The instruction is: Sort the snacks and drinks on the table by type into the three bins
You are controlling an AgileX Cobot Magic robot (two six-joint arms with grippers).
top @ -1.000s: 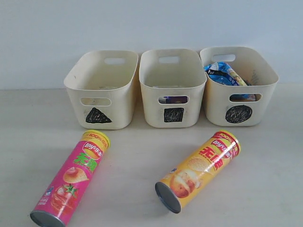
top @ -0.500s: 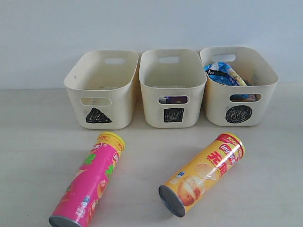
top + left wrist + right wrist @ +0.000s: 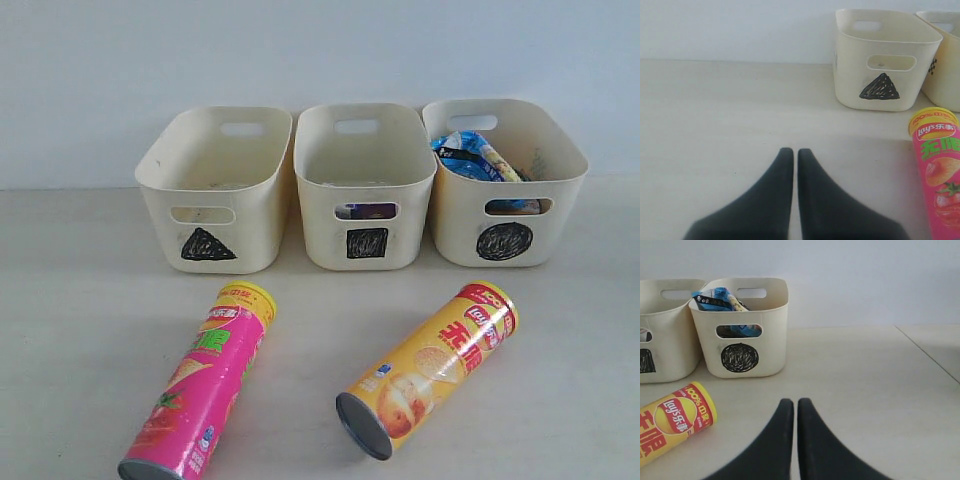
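Observation:
Next, my left gripper closes on the middle point(image 3: 214, 357) point(image 3: 944, 169) of the pink chip tube, slightly toward its yellow end near the triangle bin.
A pink chip tube point(image 3: 200, 385) point(image 3: 939, 170) lies on the beige table point(image 3: 60, 300) in front of the triangle bin point(image 3: 213, 190) point(image 3: 880, 60). The yellow chip tube point(image 3: 430, 365) point(image 3: 670, 422) lies in front of the square bin point(image 3: 365, 185) and the circle bin point(image 3: 505, 180) point(image 3: 740, 327). Blue-white packets point(image 3: 465, 158) point(image 3: 715, 297) fill the circle bin; a dark purple pack point(image 3: 367, 211) shows through the square bin's slot. My left gripper point(image 3: 795, 152) is shut and empty, left of the pink tube. My right gripper point(image 3: 795, 403) is shut and empty, right of the yellow tube. Neither gripper shows in the exterior view.
A pale wall point(image 3: 320, 50) rises behind the bins. In the right wrist view a seam or table edge point(image 3: 930, 352) runs diagonally at the far right. Bare table lies between the tubes and around both grippers.
The pink tube has rolled to the right and turned more upright across the frames. The yellow tube shifted slightly right and down early on, then stayed. The bins have not moved.

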